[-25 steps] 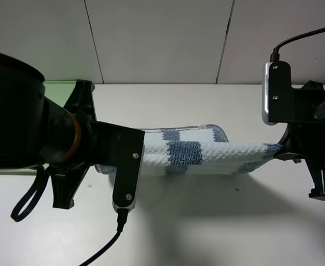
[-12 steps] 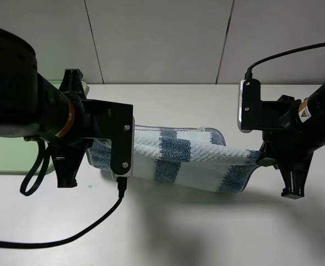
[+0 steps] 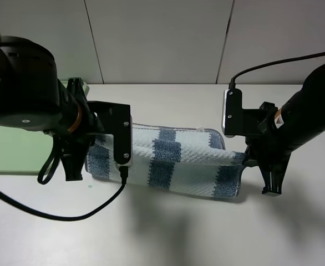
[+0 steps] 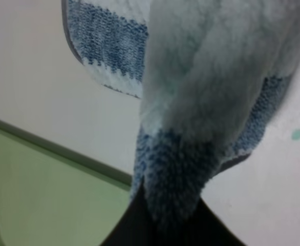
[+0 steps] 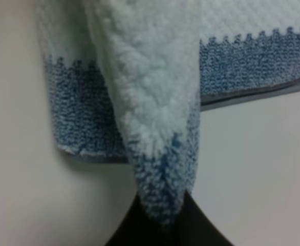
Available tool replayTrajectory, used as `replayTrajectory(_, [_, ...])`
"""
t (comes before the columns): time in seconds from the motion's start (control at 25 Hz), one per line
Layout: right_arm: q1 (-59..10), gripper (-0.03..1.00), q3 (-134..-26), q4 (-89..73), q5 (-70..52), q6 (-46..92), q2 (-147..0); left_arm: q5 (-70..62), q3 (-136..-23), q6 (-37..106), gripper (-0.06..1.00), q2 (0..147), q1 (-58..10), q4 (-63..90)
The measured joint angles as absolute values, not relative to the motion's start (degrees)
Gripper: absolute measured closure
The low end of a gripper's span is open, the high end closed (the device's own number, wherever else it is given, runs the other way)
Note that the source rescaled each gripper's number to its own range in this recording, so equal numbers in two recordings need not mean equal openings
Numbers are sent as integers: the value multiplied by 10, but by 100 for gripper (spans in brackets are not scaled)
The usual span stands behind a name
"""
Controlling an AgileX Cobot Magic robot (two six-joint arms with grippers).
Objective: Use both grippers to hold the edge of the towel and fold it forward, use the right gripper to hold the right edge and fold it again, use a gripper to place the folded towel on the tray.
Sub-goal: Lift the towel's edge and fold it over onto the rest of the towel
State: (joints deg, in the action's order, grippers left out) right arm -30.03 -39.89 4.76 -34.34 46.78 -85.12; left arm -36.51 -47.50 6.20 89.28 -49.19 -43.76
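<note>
The towel's pinched corner, now hanging from the black fingers, will be let go by my left gripper on the lower layer's far corner (image 3: 102, 122) (image 4: 108, 59) next to the green tray.
A white and blue striped towel (image 3: 173, 163) lies across the middle of the white table, doubled over on itself. My left gripper (image 3: 96, 152) is shut on its left edge; in the left wrist view the pinched blue corner (image 4: 173, 189) hangs from the black fingers. My right gripper (image 3: 244, 159) is shut on its right edge; the right wrist view shows the pinched corner (image 5: 163, 189) above the lower layer (image 5: 78, 118). The green tray (image 3: 13, 149) sits at the left, partly hidden behind my left arm; it also shows in the left wrist view (image 4: 42, 195).
The table's far edge meets a panelled wall (image 3: 162, 39). A small green speck (image 3: 89, 187) marks the tabletop near the left arm. A black cable (image 3: 68, 213) trails over the table from the left wrist.
Both grippers have carried the towel's held edge forward and down. The lifted fold now lies lower over the bottom layer, the right arm has moved inward, and both arms are lower.
</note>
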Motion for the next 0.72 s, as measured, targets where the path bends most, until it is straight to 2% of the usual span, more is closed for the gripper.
replayTrajectory(0.4, [-300,97,-419,72,-282,468,-907,-306,-478,64,94,936,-422,-439])
replayTrajectory(0.72, [-300,97,-453,85,-267,468,-945,-271,-478,66,94,956,-393,-445])
